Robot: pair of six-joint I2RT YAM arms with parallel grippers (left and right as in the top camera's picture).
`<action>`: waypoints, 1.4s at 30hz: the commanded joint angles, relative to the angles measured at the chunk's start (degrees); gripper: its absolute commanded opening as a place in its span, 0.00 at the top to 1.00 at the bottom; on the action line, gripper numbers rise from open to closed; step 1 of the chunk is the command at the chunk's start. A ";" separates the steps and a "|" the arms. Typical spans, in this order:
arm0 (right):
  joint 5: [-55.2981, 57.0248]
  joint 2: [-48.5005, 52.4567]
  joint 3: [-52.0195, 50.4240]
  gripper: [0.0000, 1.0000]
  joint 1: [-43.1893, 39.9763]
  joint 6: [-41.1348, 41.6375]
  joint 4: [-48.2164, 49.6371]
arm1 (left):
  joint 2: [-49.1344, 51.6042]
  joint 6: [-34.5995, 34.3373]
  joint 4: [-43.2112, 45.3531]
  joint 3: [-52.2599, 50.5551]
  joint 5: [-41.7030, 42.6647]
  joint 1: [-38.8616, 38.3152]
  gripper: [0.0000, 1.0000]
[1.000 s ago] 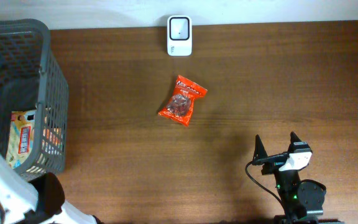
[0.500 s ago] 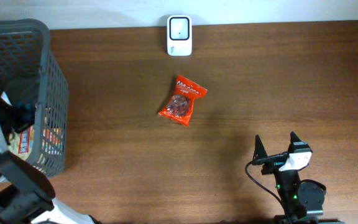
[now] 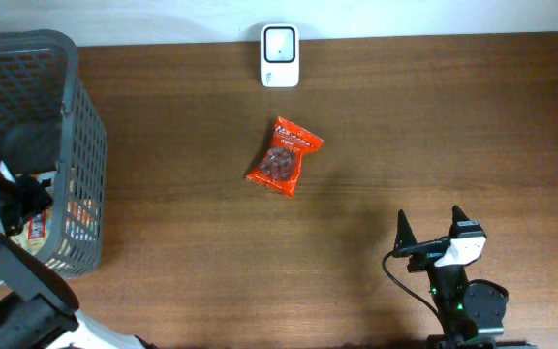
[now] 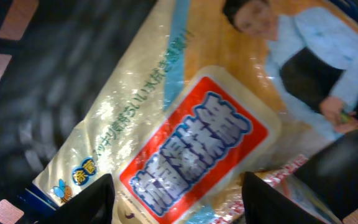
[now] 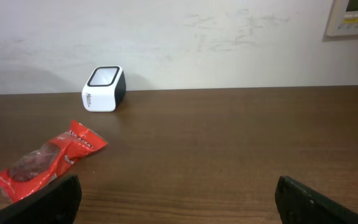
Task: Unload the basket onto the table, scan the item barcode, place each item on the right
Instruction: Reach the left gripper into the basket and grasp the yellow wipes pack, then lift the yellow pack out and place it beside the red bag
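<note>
My left gripper's fingers are half closed above the flat lower end of the packet. Next, I reach deeper and close them further to pinch the red and white label (image 4: 194, 146).
A yellow wipes pack (image 4: 191, 143) with a red and white label and a printed picture of a person lies in the grey mesh basket (image 3: 80, 126). It shows through the basket wall in the overhead view (image 3: 39, 228). My left gripper (image 4: 179, 199) is down inside the basket, right over this packet. Its fingers stand apart with the label between them, and no grip shows. The white barcode scanner (image 3: 280, 55) stands at the table's far edge. My right gripper (image 3: 431, 225) rests open near the front right, with nothing in it.
A red snack packet (image 3: 284, 156) lies on the brown table a little in front of the scanner (image 5: 103, 88), and shows at the left in the right wrist view (image 5: 45, 158). The basket stands at the table's left end. A white wall runs behind the table.
My left arm has reached into the basket and sunk lower onto the packet, and its fingers have come closer together. The right arm and the red packet have not moved.
</note>
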 commanded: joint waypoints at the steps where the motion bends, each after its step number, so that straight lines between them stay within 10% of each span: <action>1: -0.35 -0.33 -0.48 0.02 0.48 -0.39 -0.04 | 1.18 0.70 0.13 -0.92 4.35 0.52 0.41; 11: -0.35 -0.33 -0.48 0.01 0.48 -0.39 -0.02 | 6.10 6.62 0.70 -0.94 8.52 0.52 0.40; 14: -0.33 -0.33 -0.48 0.01 0.48 -0.39 -0.02 | 8.15 6.62 0.20 -1.03 9.07 0.52 0.55; 24: -0.35 -0.33 -0.48 0.02 0.48 -0.39 -0.02 | 8.11 10.93 -15.91 17.79 18.21 0.48 0.37; 37: -0.33 -0.33 -0.48 0.02 0.48 -0.39 -0.04 | 9.38 10.08 -1.20 -1.27 5.16 1.49 0.34; 42: -0.35 -0.33 -0.48 0.01 0.48 -0.39 -0.02 | 9.40 6.86 1.55 -2.89 -8.55 1.51 0.65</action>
